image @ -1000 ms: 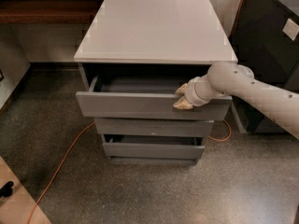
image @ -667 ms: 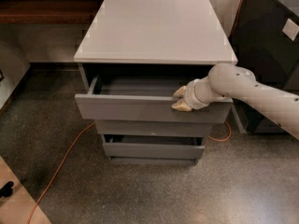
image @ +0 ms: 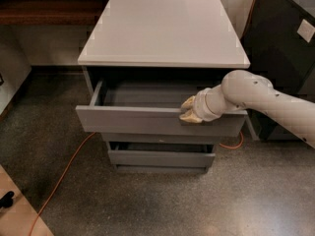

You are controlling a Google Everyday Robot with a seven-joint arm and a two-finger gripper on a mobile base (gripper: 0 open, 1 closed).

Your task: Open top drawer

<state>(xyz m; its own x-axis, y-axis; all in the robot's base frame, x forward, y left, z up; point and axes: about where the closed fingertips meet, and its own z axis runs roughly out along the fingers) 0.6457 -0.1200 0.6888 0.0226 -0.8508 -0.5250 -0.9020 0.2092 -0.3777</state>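
The top drawer, now pulled partly out of the cabinet, will be released by my gripper, grey front further out, just above the narrower middle drawer [image: 159, 130].
The top drawer [image: 133, 121] is a wide matte-grey handleless drawer, pulled partly out of the cabinet so its plain grey inside shows. My gripper [image: 189, 110] sits at the upper edge of the drawer front, right of its middle, with the white arm reaching in from the right. The tan fingertips [image: 189, 116] hook over the front's top edge. Below it are the narrower middle drawer [image: 157, 138] and the smallest bottom drawer [image: 160, 158], only the bottom one slightly out.
The cabinet has a flat white top [image: 165, 31]. An orange cable [image: 64, 173] runs over the speckled floor at the left and shows again at the right. A dark cabinet [image: 283, 43] stands close on the right. A wooden bench runs along the back wall.
The top drawer has come slightly further out toward the camera, with my gripper still on its front edge. The arm has shifted a little with it.
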